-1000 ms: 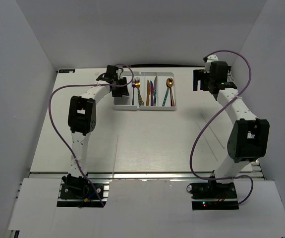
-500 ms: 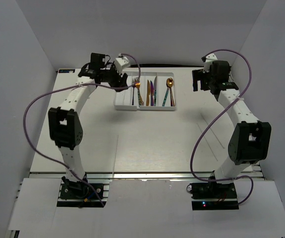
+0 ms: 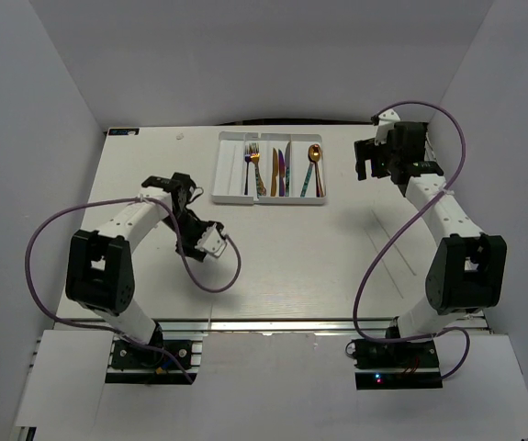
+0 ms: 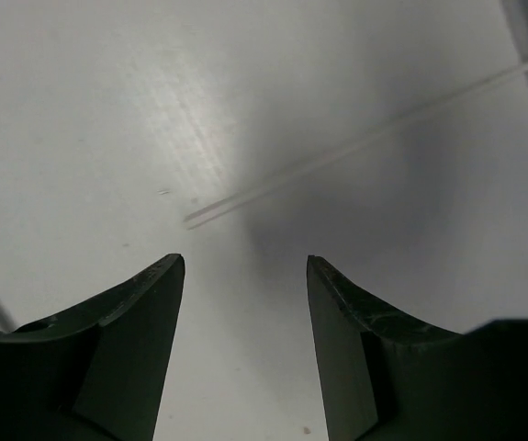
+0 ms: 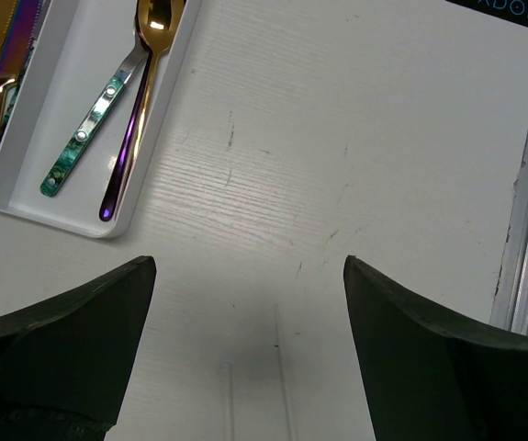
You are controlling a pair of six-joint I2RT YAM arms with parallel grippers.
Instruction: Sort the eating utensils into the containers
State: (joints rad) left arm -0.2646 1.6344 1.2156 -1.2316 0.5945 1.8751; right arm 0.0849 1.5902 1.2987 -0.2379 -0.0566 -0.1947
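The thin clear stick lies on the table just ahead of my left gripper's fingers, and that gripper should next close on the tray-side end (image 3: 213, 267) (image 4: 262, 187) of the stick.
The white tray (image 3: 230, 171) lies at the back middle of the table. Forks (image 3: 252, 166), knives (image 3: 282, 169) and spoons (image 3: 312, 165) lie in three of its compartments; the leftmost one is bare. My left gripper (image 3: 214, 246) hangs over bare table well in front of the tray, and in the left wrist view it (image 4: 245, 266) is open with nothing between its fingers. My right gripper (image 3: 366, 158) hovers just right of the tray, wide open (image 5: 250, 266) and holding nothing. Its view shows the tray's corner (image 5: 107, 225), a gold spoon (image 5: 150, 37) and a teal-handled spoon (image 5: 84, 133).
Thin clear sticks lie on the tabletop (image 3: 213, 285) (image 3: 387, 262), one ending just ahead of the left fingers (image 4: 365, 138). Purple cables loop off both arms (image 3: 52, 234) (image 3: 369, 262). White walls close in the table, and a metal rail (image 5: 525, 184) runs along its front edge.
The left arm has swung away from the tray's left end, back toward the near left of the table, and its jaws stand wider. The right arm has barely moved.
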